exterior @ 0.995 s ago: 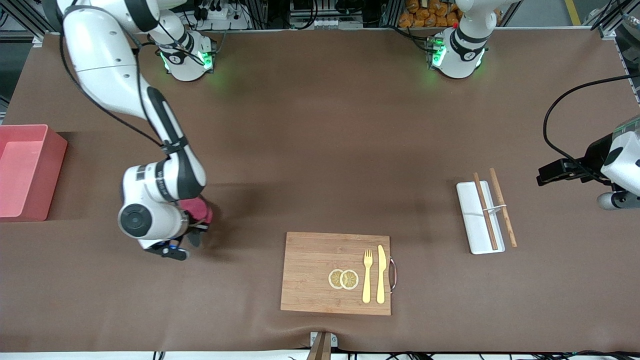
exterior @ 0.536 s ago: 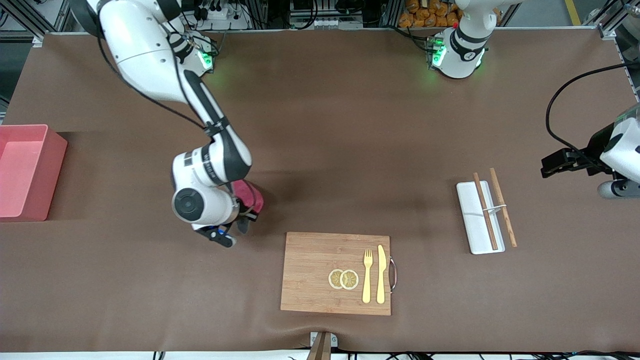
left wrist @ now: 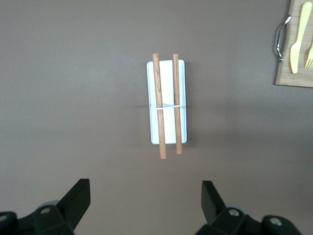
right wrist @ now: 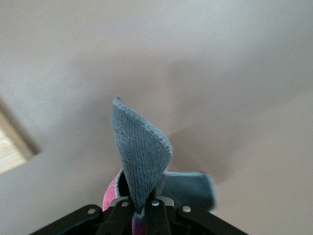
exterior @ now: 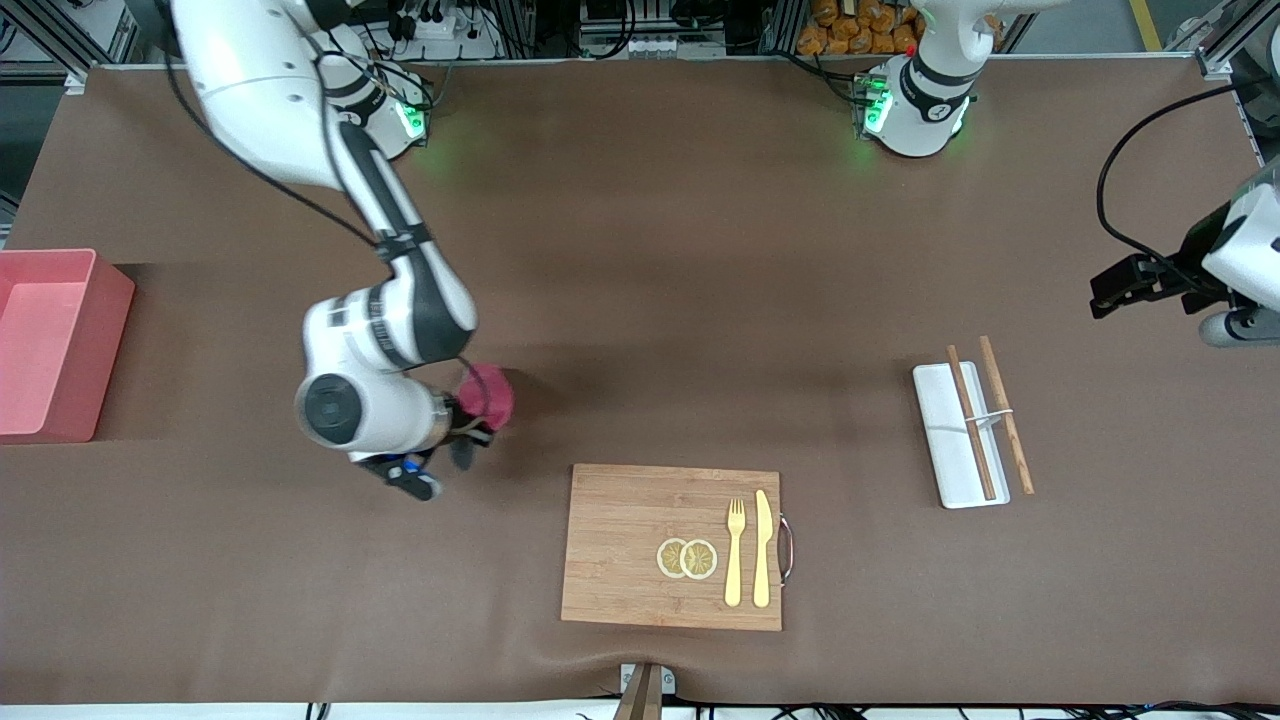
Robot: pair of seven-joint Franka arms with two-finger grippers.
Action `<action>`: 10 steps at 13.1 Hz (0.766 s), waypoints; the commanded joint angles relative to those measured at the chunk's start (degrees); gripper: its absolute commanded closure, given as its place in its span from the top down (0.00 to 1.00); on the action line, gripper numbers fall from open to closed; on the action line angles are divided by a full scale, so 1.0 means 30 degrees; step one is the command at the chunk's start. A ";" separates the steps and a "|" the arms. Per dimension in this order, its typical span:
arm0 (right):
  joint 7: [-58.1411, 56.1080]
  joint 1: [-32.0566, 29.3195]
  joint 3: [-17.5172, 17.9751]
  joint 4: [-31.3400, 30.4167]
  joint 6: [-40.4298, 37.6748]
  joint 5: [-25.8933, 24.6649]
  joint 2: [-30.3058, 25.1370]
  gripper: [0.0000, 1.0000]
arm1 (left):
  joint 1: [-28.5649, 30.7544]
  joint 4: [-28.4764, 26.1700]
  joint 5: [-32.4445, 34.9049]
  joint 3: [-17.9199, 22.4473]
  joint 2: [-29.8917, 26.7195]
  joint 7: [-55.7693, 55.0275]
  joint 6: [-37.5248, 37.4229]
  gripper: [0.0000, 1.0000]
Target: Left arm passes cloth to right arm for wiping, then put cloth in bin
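Note:
I need to open my right gripper and release the cloth, now beside the wooden board, inside the pink bin point(exterior: 32, 360), close to the side of the bin that faces the wooden board.
My right gripper point(exterior: 462, 440) is shut on the cloth point(exterior: 486, 395), a magenta-red bunch above the brown table surface beside the wooden board, toward the right arm's end. In the right wrist view the cloth point(right wrist: 142, 156) sticks up from the shut fingers with its dark grey side showing and a pink edge below. The pink bin point(exterior: 55, 340) stands at the right arm's end of the table. My left gripper point(exterior: 1125, 285) is open and empty, up over the left arm's end of the table; its two fingertips point(left wrist: 80, 196) stand wide apart.
A wooden board point(exterior: 672, 545) with two lemon slices point(exterior: 686, 558), a yellow fork and a knife lies near the front camera. A flat white tray point(exterior: 958, 435) with two wooden sticks point(left wrist: 166, 112) lies toward the left arm's end.
My right arm swept the cloth toward the board, then back a little toward the bin's end. My left gripper rose and drew away from the white tray.

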 commanded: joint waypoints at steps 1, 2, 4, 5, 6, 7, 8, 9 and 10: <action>-0.3788 -0.2151 0.0064 0.0190 -0.1633 -0.2042 -0.1347 0.00 | -0.0248 -0.0685 -0.0193 0.0301 -0.0735 0.0300 0.0233 1.00; -0.5194 -0.2941 0.0064 0.0161 -0.1750 -0.2980 -0.1728 0.00 | -0.0277 -0.0627 -0.0193 0.0243 -0.0793 0.0329 0.0204 1.00; -0.8268 -0.4318 -0.0052 0.0190 -0.2276 -0.4156 -0.2607 0.00 | -0.0628 -0.0450 -0.0222 0.0331 -0.1203 0.0242 -0.0202 1.00; -1.0227 -0.5283 -0.0053 0.0190 -0.2713 -0.4422 -0.3104 0.00 | -0.0570 -0.0480 -0.0397 0.0360 -0.1262 0.0300 -0.0438 1.00; -1.2567 -0.6365 -0.0053 0.0190 -0.3182 -0.4483 -0.3631 0.00 | -0.0599 -0.0509 -0.0456 0.0360 -0.1350 0.0300 -0.0469 1.00; -1.4476 -0.7536 -0.0053 0.0190 -0.3563 -0.4483 -0.4130 0.00 | -0.0686 -0.0538 -0.0457 0.0360 -0.1554 0.0242 -0.0470 1.00; -1.5916 -0.8679 -0.0053 0.0219 -0.3799 -0.4570 -0.4483 0.00 | -0.0861 -0.0538 -0.0457 0.0360 -0.1614 0.0184 -0.0499 1.00; -1.7700 -0.9561 -0.0082 0.0219 -0.3802 -0.5064 -0.4718 0.00 | -0.0921 -0.0596 -0.0457 0.0360 -0.1643 0.0096 -0.0586 1.00; -1.9342 -1.0614 -0.0083 0.0219 -0.3802 -0.5475 -0.4808 0.00 | -0.0921 -0.0597 -0.0457 0.0331 -0.1701 -0.0050 -0.0616 1.00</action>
